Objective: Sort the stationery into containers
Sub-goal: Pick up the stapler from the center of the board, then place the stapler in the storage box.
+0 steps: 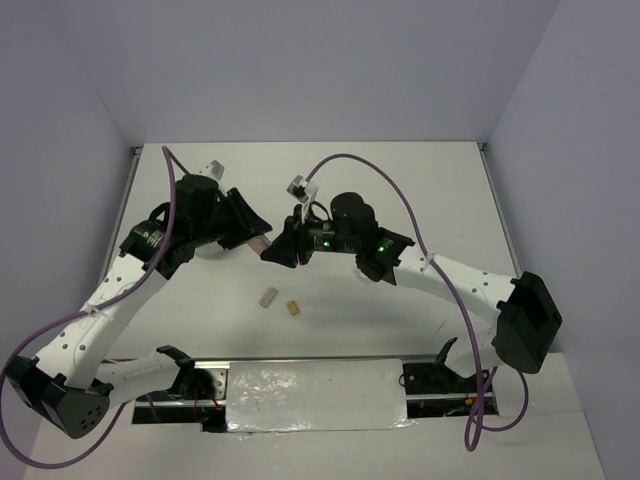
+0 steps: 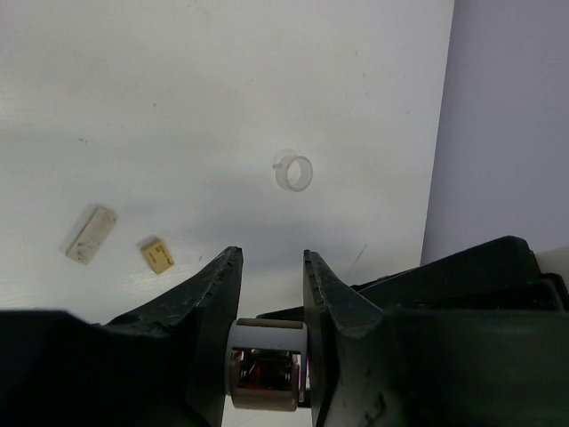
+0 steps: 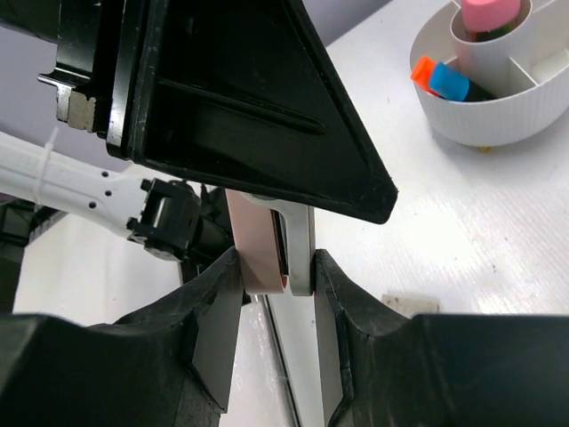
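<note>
The robot's left gripper needs to release the pink and grey piece in the white divided bowl [image 1: 221,207], next to the pink tube.
My two grippers meet above the table's middle. My left gripper [image 1: 262,244] is shut on a small pink and grey piece [image 3: 262,240], which sits deep between its jaws [image 2: 267,342]. My right gripper [image 3: 277,256] is closed round the same piece, with a finger touching each side. The white divided bowl [image 3: 498,116] holds a pink tube [image 3: 491,12] and two markers with an orange cap [image 3: 422,68] and a blue cap [image 3: 449,82]. A clear ring [image 2: 293,172], a grey block [image 1: 267,297] and a tan block [image 1: 293,308] lie on the table.
In the top view the bowl is hidden under the arms. The grey block [image 2: 91,234] and tan block [image 2: 156,254] lie close together, nearer the grippers than the arm bases. Grey walls bound the table on the left, far and right sides.
</note>
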